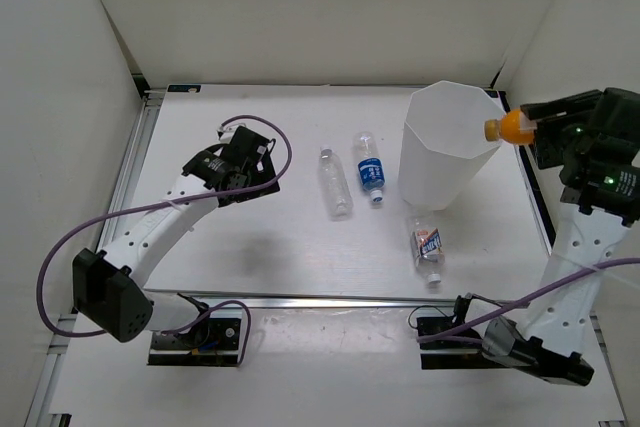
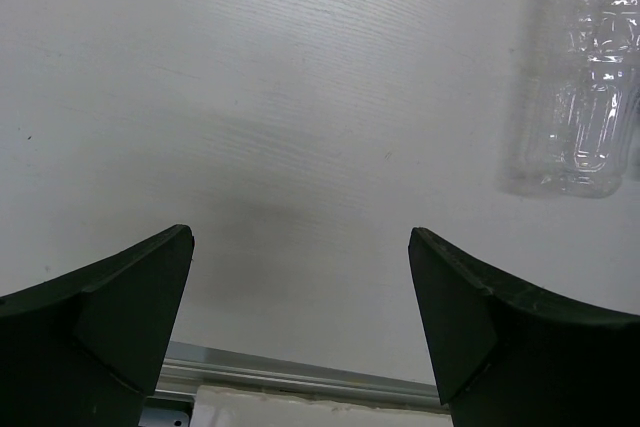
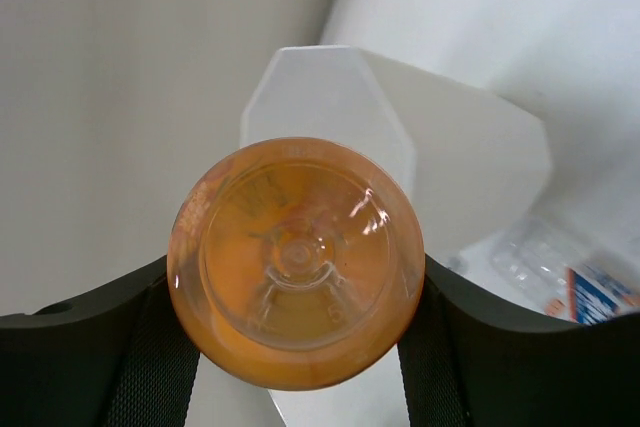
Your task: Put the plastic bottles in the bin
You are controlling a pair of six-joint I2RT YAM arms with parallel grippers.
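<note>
Next, I move my left gripper to the middle of the plain clear bottle (image 1: 334,183) (image 2: 604,29), beside the blue-label bottle, and close it there.
The tall white bin (image 1: 448,147) stands at the back right of the table. My right gripper (image 1: 535,132) is shut on the orange bottle (image 1: 510,127) and holds it sideways in the air, with its cap at the bin's right rim. In the right wrist view the orange bottle's base (image 3: 295,257) fills the space between the fingers of the right gripper (image 3: 295,292), and the bin (image 3: 470,157) lies behind it. A plain clear bottle (image 1: 335,184), a blue-label bottle (image 1: 371,169) and a red-white-blue-label bottle (image 1: 428,245) lie on the table. My left gripper (image 1: 255,157) (image 2: 300,247) is open and holds nothing, left of the plain clear bottle (image 2: 585,87).
Metal rails run along the table's left side (image 1: 130,177) and its front edge (image 1: 330,299). White walls enclose the table on the left, back and right. Purple cables loop around both arms.
</note>
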